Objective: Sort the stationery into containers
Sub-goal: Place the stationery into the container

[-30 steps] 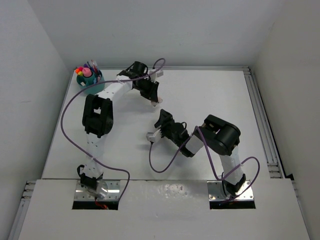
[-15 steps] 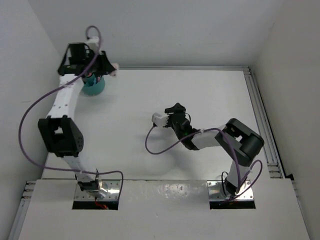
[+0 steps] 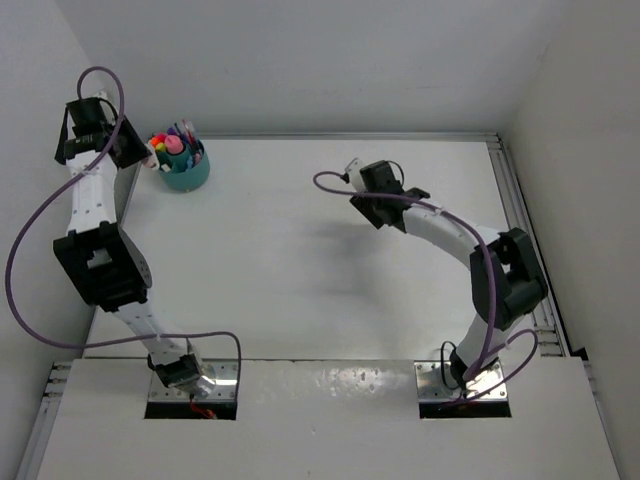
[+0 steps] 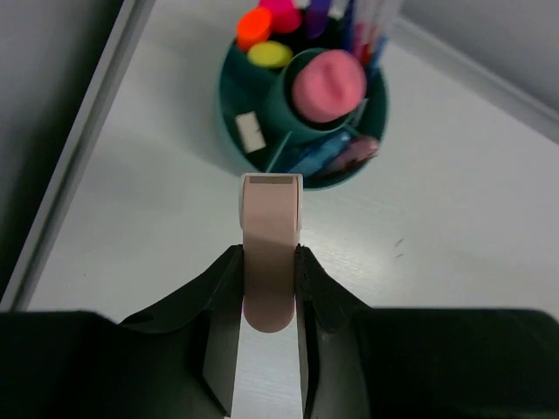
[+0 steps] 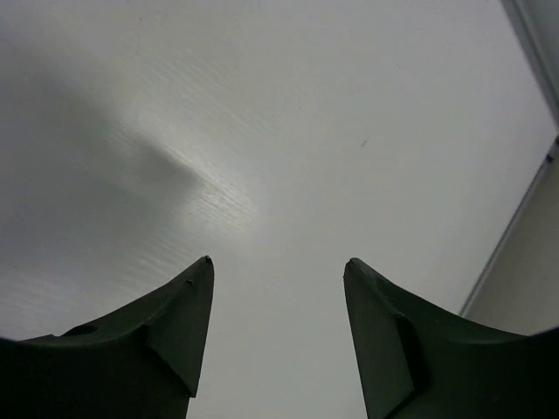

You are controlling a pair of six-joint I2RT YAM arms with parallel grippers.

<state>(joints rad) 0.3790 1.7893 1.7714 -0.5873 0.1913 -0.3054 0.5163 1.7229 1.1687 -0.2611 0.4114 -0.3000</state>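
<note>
My left gripper has the pale pink stapler. It will put it in the teal cup (image 3: 161, 157) (image 4: 250, 92) between the yellow highlighter and white block.
The teal cup (image 3: 196, 180) stands at the far left corner, holding several highlighters, pens and a pink tube. In the left wrist view the cup (image 4: 229, 105) lies just ahead, with orange and yellow highlighter ends (image 4: 255, 26) and the pink tube's cap (image 4: 328, 84) showing in it. My left gripper (image 4: 269, 255) is shut on a pale pink stapler (image 4: 272, 214), held above the table just short of the cup. In the top view the left gripper (image 3: 148, 152) is left of the cup. My right gripper (image 3: 372, 205) is open and empty (image 5: 278, 266) over bare table.
The grey side wall and the table's left edge rail (image 4: 83, 148) run close beside my left gripper. A rail (image 3: 515, 215) lines the table's right edge, also seen in the right wrist view (image 5: 524, 218).
My left arm has swung from the table's middle to the far left corner, carrying the stapler to the cup. My right arm has moved from the centre toward the far middle.
</note>
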